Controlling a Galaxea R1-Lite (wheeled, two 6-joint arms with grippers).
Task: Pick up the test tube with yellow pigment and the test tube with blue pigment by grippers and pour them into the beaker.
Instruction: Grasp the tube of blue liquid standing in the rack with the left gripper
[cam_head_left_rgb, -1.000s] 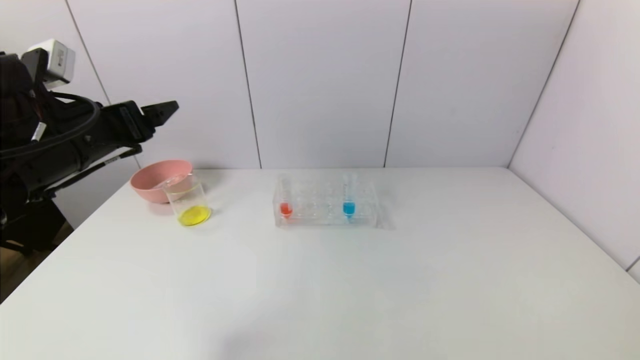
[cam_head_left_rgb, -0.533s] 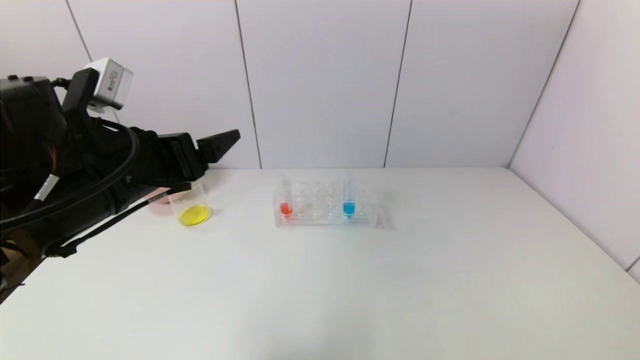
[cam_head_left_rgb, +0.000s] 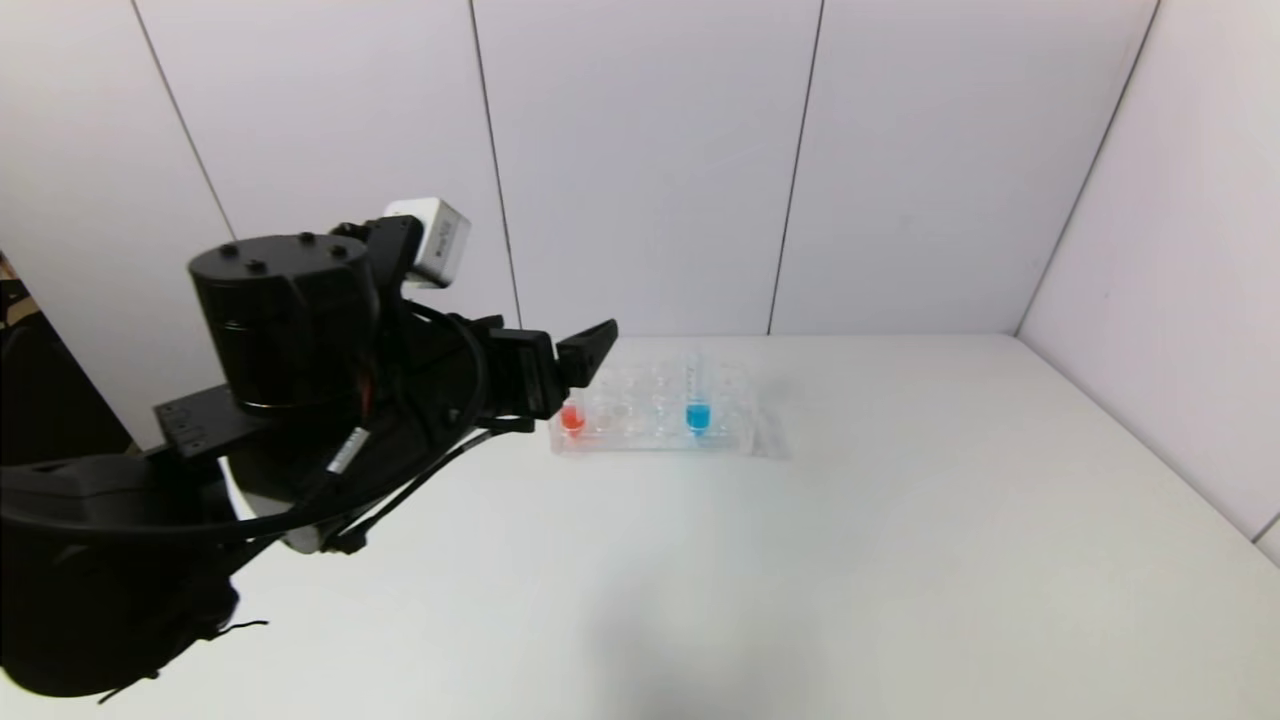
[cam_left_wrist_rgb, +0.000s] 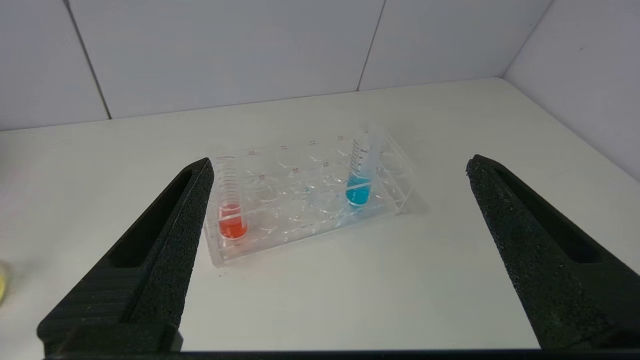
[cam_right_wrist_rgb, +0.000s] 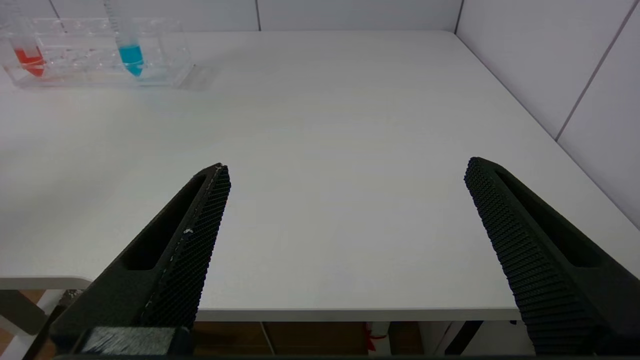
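Observation:
The test tube with blue pigment is next for my left gripper, which should go to it and close on its upper part (cam_head_left_rgb: 695, 366) (cam_left_wrist_rgb: 368, 144), just below the test tube's rim.
The test tube with blue pigment (cam_head_left_rgb: 698, 402) stands upright in a clear rack (cam_head_left_rgb: 645, 432) at the back middle of the table. In the left wrist view this blue tube (cam_left_wrist_rgb: 360, 176) is ahead of my open left gripper (cam_left_wrist_rgb: 340, 161), which holds nothing. In the head view the left gripper's fingertip overlaps the rack's left end. My right gripper (cam_right_wrist_rgb: 347, 164) is open and empty over the table's near edge, far from the blue tube (cam_right_wrist_rgb: 131, 49). The left arm hides the beaker in the head view. The beaker's yellow liquid just shows at the left edge of the left wrist view.
A like tube with red-orange liquid (cam_head_left_rgb: 572, 417) stands at the rack's left end, close to my left fingertip. The white table (cam_head_left_rgb: 850, 560) stretches right of the rack to grey wall panels at the back and right.
My left arm has swung right from above the pink bowl and beaker toward the rack, staying open. It now covers the bowl and beaker in the head view.

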